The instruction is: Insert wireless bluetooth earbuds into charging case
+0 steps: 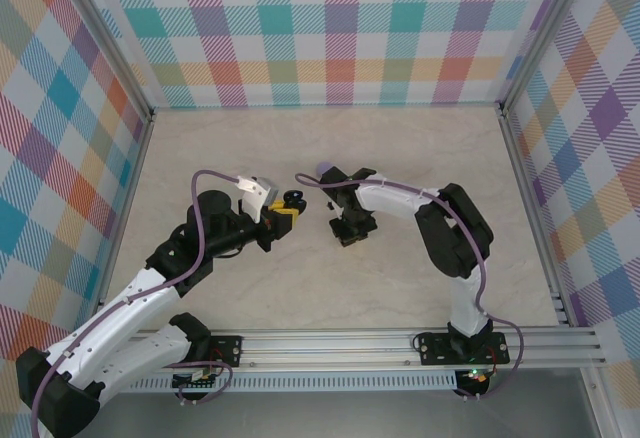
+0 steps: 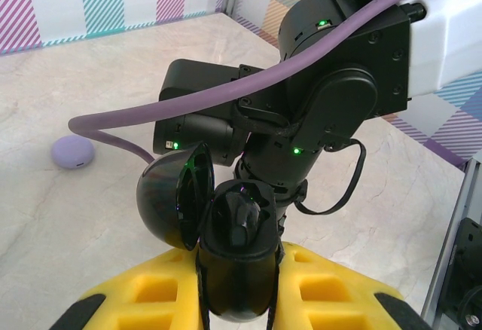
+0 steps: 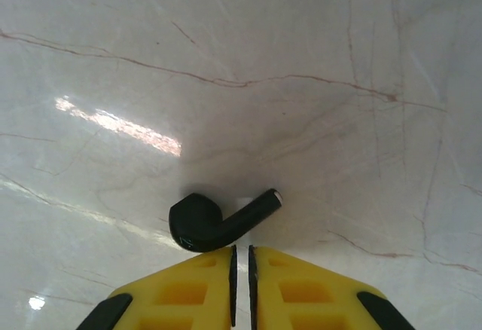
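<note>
My right gripper's shut fingertips have the black earbud's stem lying crosswise ahead of them, so I should rise a little, open wide and close around the earbud's round head [image 3: 195, 221].
My left gripper [image 2: 239, 273] is shut on the body of a black round charging case [image 2: 241, 258], held off the table with its lid [image 2: 167, 202] swung open to the left. One black earbud [image 2: 242, 217] sits in the case's cavity. In the top view that case [image 1: 293, 198] is at the tip of the left gripper [image 1: 283, 214], close to the right gripper [image 1: 350, 230]. My right gripper [image 3: 241, 249] points down at the table, jaws shut with a hairline gap. Another black earbud [image 3: 207, 221] lies against the fingertips, stem pointing right, not between the pads.
A pale lilac round case [image 2: 72, 151] rests shut on the marble table, behind the grippers [image 1: 325, 169]. The right arm's black wrist [image 2: 339, 96] and its purple cable loom just beyond the held case. Checkered walls ring the table [image 1: 400, 288].
</note>
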Available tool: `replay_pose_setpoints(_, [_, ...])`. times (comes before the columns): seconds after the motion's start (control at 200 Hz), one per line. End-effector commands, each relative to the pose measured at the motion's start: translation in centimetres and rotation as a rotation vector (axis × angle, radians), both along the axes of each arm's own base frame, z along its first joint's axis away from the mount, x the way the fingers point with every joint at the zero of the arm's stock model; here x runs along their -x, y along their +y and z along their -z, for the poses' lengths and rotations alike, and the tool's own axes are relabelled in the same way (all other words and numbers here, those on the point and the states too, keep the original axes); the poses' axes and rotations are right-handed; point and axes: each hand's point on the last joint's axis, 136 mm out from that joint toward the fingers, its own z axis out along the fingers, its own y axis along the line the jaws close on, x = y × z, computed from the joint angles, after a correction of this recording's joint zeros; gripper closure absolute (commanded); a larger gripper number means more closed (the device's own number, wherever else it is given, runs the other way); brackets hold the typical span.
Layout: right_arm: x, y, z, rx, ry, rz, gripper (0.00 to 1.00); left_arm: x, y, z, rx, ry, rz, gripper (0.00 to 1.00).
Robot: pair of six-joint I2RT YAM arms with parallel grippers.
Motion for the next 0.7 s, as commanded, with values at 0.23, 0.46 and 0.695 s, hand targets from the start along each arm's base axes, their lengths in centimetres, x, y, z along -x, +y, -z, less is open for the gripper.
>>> replay_pose_setpoints(0.23, [-0.2,3.1,0.0,-0.139,0.048,0.073,0.81,0.3,-0.5,-1.7,0.028,-0.025,0.024,0.81])
replay_pose_setpoints(0.46, [-1.0,4.4,-2.9,-0.244,-0.023,0.054,0.74,0.3,-0.5,-1.8,0.032,-0.028,0.025,0.82])
replay_pose_setpoints(0.695, [-1.9,2.8,-4.4,-0.22,-0.097,0.02,0.61,0.3,-0.5,-2.0,0.031,-0.031,0.025,0.81])
